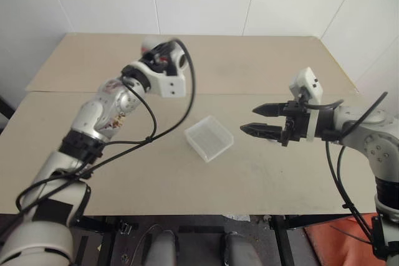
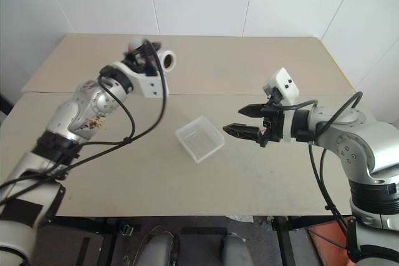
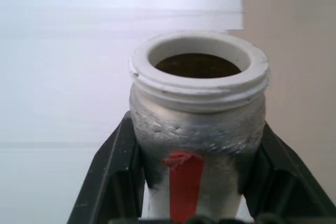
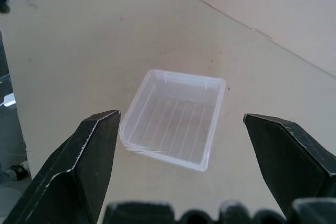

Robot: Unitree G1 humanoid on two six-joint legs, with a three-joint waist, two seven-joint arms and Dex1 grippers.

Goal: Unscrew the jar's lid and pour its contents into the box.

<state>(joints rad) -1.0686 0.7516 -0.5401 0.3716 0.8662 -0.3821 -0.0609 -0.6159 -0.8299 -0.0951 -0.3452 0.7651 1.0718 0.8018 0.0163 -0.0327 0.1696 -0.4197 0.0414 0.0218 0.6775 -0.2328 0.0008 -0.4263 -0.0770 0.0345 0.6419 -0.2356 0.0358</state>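
My left gripper is to set the jar free on the front board [image 1: 158,116] beside the clear box, and it will do so close to the seam.
My left gripper [image 1: 164,58] is raised over the back left of the table, shut on the jar [image 3: 197,109]. The jar has a red streak down its side and lies roughly level, its open threaded mouth [image 2: 167,60] facing right. Its inside looks dark; I cannot make out the contents. The lid is out of view. The clear box [image 1: 209,137] sits empty on the table's middle, seen close in the right wrist view as the box [image 4: 176,124]. My right gripper [image 1: 249,119] hovers just right of the box, open, with nothing between its fingers.
The beige table [image 1: 124,172] is two boards joined by a seam, with white walls behind. Its front edge runs close to me. An orange object [image 1: 349,241] lies on the floor at the lower right.
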